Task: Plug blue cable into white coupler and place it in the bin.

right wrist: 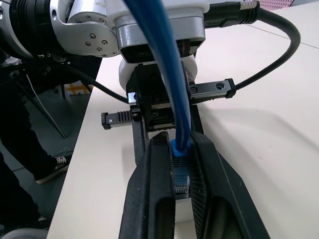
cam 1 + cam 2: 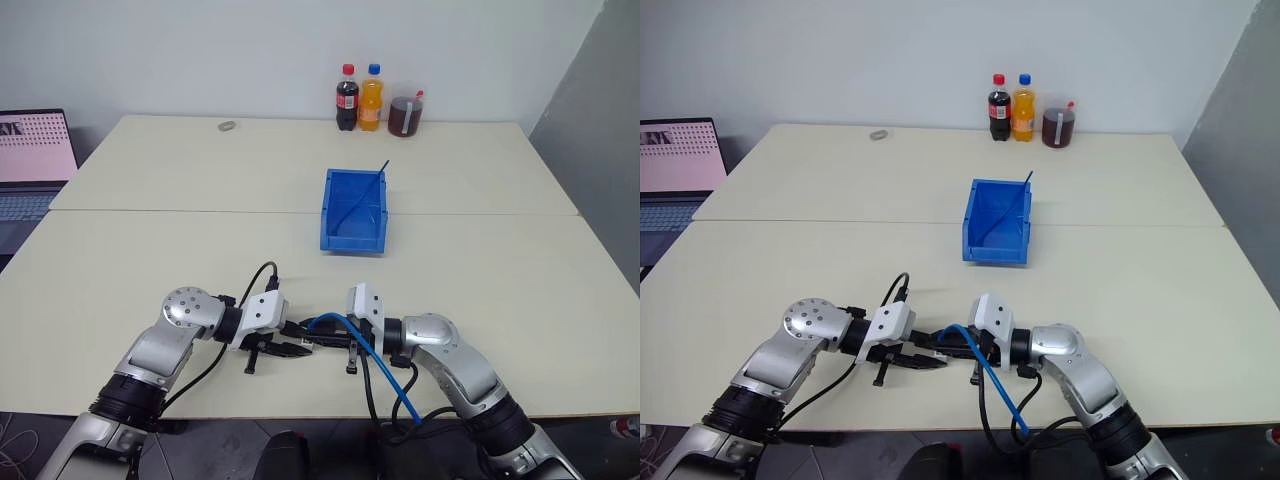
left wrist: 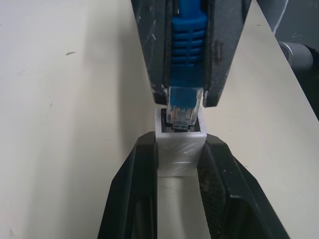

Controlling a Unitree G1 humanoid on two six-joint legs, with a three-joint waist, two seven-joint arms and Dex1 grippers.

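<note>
Next, my right gripper lets go of the blue cable with its white coupler inside the blue bin, across the thin blue piece of cable [image 2: 353,207]. The cable now hangs over the table edge.
Near the table's front edge my two grippers meet tip to tip. My left gripper [image 2: 290,349] is shut on the white coupler [image 3: 179,149], a small white block with its dark socket facing the other hand. My right gripper [image 1: 179,142] is shut on the blue cable [image 2: 375,365] just behind its clear plug [image 3: 183,108]. The plug's tip sits in the mouth of the coupler's socket. The cable loops back from the right gripper and hangs over the table edge. The blue bin [image 2: 352,240] stands open at mid-table, beyond both hands.
A thin blue strand [image 2: 362,192] leans inside the bin. Two bottles [image 2: 358,97] and a jar of dark liquid [image 2: 405,112] stand at the table's far edge, with a small object [image 2: 228,126] to their left. A laptop [image 2: 35,150] sits off to the left.
</note>
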